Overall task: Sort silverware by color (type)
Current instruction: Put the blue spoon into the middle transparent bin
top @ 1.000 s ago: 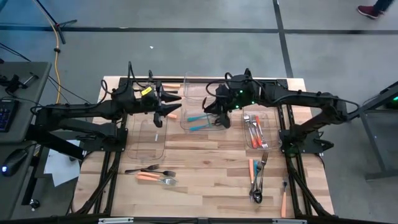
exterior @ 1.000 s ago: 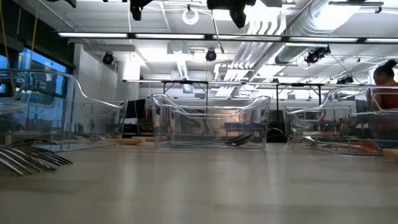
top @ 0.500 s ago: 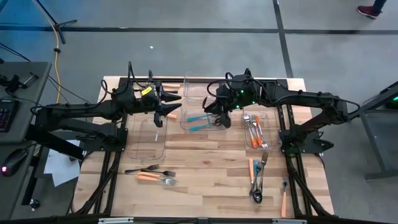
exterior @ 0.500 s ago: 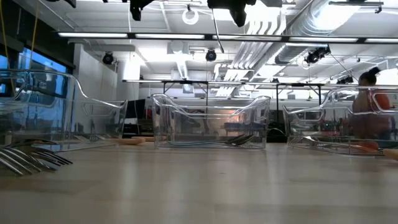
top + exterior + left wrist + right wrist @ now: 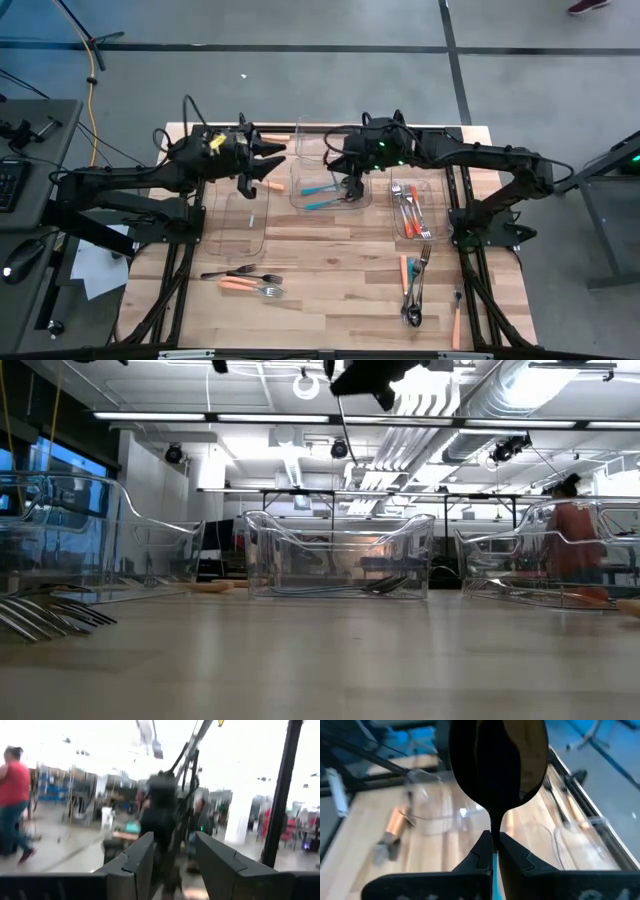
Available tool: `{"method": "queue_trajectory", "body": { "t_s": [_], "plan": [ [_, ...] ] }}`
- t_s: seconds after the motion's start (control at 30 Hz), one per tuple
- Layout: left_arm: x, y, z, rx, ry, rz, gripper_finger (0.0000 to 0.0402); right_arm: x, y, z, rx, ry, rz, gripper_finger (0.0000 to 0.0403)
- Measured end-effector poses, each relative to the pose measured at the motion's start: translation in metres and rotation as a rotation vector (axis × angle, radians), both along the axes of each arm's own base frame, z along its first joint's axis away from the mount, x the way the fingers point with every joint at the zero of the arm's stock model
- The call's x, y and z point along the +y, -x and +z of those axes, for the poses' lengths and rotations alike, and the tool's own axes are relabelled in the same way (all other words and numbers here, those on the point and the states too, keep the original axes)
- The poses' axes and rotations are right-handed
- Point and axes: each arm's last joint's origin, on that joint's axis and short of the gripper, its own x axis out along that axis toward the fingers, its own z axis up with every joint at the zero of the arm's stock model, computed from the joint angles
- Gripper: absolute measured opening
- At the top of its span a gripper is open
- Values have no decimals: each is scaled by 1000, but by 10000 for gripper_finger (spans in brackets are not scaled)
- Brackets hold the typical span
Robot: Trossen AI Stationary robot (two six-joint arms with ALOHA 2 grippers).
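Note:
Next, my right gripper puts the spoon down on the teal-handled pieces in the middle clear bin (image 5: pixel 331 189).
My right gripper (image 5: pixel 349 180) hangs above the middle clear bin (image 5: pixel 300 160), shut on a spoon (image 5: pixel 495 760) with a dark bowl and a teal handle. Two teal-handled pieces (image 5: pixel 320 195) lie in that bin. Orange-handled forks (image 5: pixel 410 210) lie in the right bin (image 5: pixel 432 190). The left bin (image 5: pixel 245 225) stands under my left gripper (image 5: pixel 268 165), which is raised, open and holding nothing (image 5: pixel 175 855). Loose silverware lies on the table at the near left (image 5: pixel 248 281) and near right (image 5: pixel 412 285). My right gripper pinches the spoon between its two fingers at the thin neck (image 5: pixel 493 827), just below the bowl. The teal handle (image 5: pixel 493 870) runs back between the fingers and the bowl sticks out ahead of them. The spoon is lifted clear above the middle bin.
An orange-handled piece (image 5: pixel 457 322) lies near the right front corner, and another (image 5: pixel 273 137) at the far edge. A person (image 5: pixel 572 540) moves in the room behind the table. Bare wood shows between the bins and the near silverware.
My left gripper has tipped upward and drawn back a little toward the table's left edge, still open. My right gripper has turned slightly over the middle bin, keeping hold of the spoon. The person in the room behind has walked across.

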Motion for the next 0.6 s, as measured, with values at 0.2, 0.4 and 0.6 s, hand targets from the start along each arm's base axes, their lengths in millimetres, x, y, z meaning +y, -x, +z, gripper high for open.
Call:
{"method": "queue_trajectory", "body": {
  "t_s": [0.2,0.4,0.6],
  "plan": [
    [0,3,4,-33,-56,20,133,-16,-29,-17,236,12,11,0],
    [0,2,3,-21,-39,14,133,-42,-61,-56,527,67,37,0],
    [0,2,3,-22,-39,14,133,-62,-89,-98,702,97,133,0]
  ]
}}
